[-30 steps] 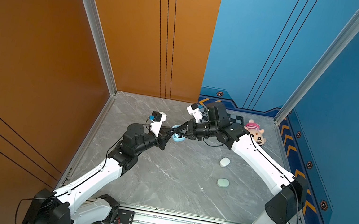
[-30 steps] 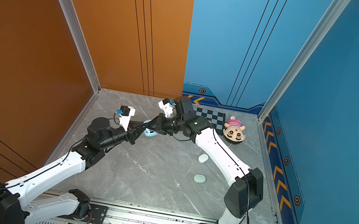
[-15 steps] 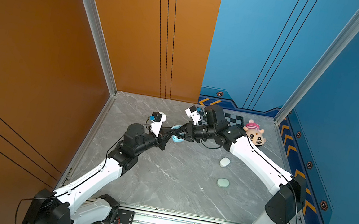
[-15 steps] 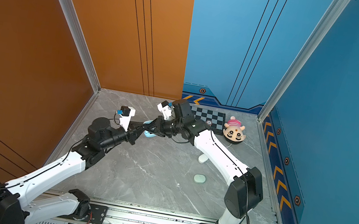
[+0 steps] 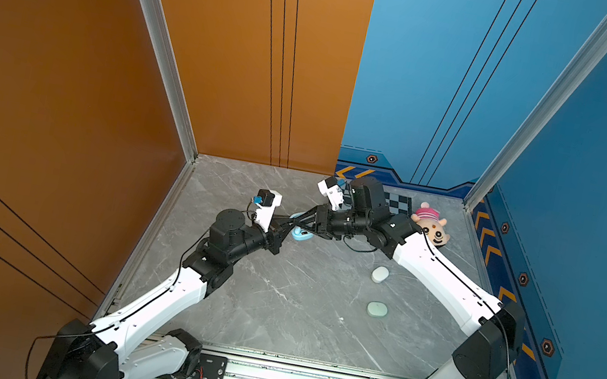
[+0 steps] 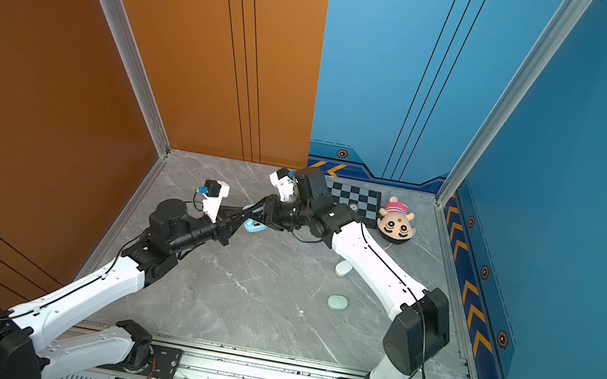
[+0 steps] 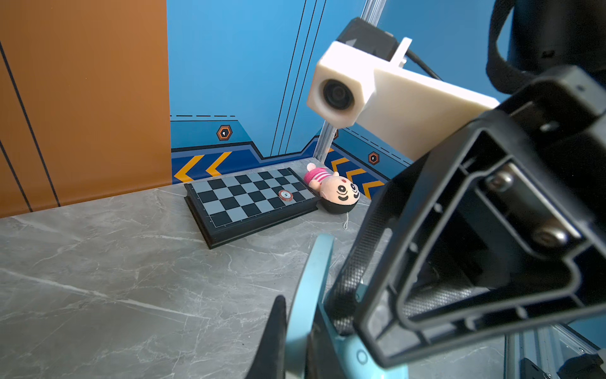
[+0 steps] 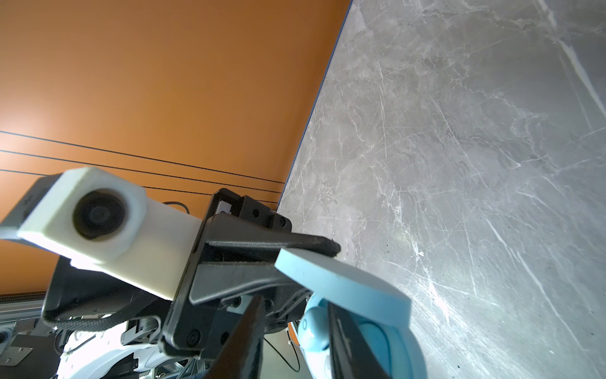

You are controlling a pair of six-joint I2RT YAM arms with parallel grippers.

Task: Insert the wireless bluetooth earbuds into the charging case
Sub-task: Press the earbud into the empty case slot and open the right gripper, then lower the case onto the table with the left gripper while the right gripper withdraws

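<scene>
My left gripper sets the pale blue charging case on the grey floor (image 5: 343, 298) next, beside the mint green case.
An open pale blue charging case (image 5: 302, 234) (image 6: 255, 226) is held up over the grey floor at the back, left of centre. My left gripper (image 5: 294, 220) (image 7: 295, 315) is shut on its raised lid (image 7: 311, 288) (image 8: 344, 285). My right gripper (image 5: 303, 226) (image 8: 295, 303) reaches in from the right over the case's base (image 8: 387, 344). Its jaws stand apart. A pale blue earbud (image 8: 313, 328) sits at the base's rim between them, against one finger and clear of the other.
A closed white pebble case (image 5: 379, 273) and a mint green one (image 5: 377, 309) lie right of centre. A chessboard (image 5: 396, 205) and a plush toy (image 5: 430, 227) lie at the back right. Orange and blue walls enclose the floor.
Both arms stay almost where they were at the blue case; the right wrist has shifted only slightly. The earlier top views are too small to show the jaws.
</scene>
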